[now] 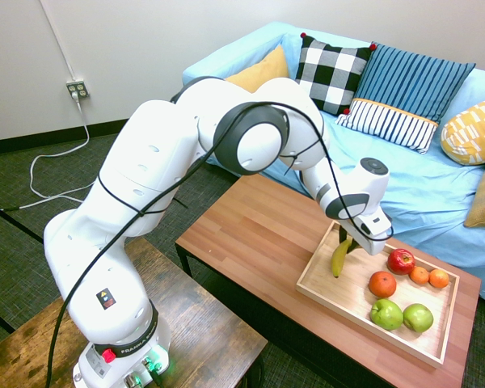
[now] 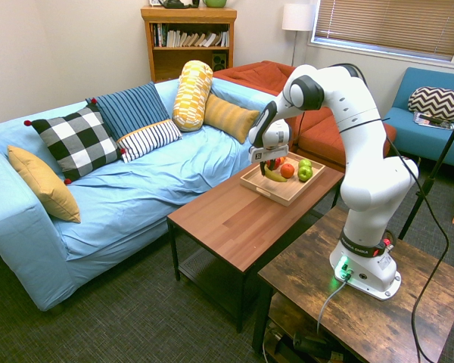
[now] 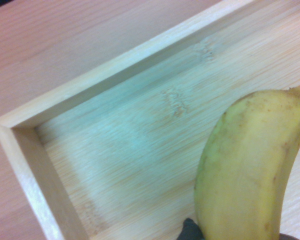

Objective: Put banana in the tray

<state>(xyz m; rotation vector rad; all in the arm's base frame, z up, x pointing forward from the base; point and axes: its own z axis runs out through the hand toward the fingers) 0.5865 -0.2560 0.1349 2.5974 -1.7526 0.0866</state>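
Next, my gripper lets go of the banana on the bare end of the tray (image 1: 338, 267) (image 3: 228, 195), across from the green apples. The banana hangs just above that end now.
My gripper (image 1: 350, 243) is shut on the banana (image 1: 339, 259), which hangs downward from the fingers just above the bare end of the tray (image 1: 323, 279). The second exterior view shows the gripper (image 2: 267, 162) over the near corner of the light wooden tray (image 2: 276, 190), with the yellow banana (image 2: 273, 175) curving below it. Up close in the wrist view, the banana (image 3: 247, 170) fills the lower right, and the tray's corner and low wall (image 3: 105, 75) lie beneath it.
The tray's other end holds a red apple (image 1: 401, 260), oranges (image 1: 382, 284) and two green apples (image 1: 386, 314). The tray sits on the reddish-brown coffee table (image 1: 250, 234). A blue sofa (image 1: 388, 170) with cushions runs along the table's far side.
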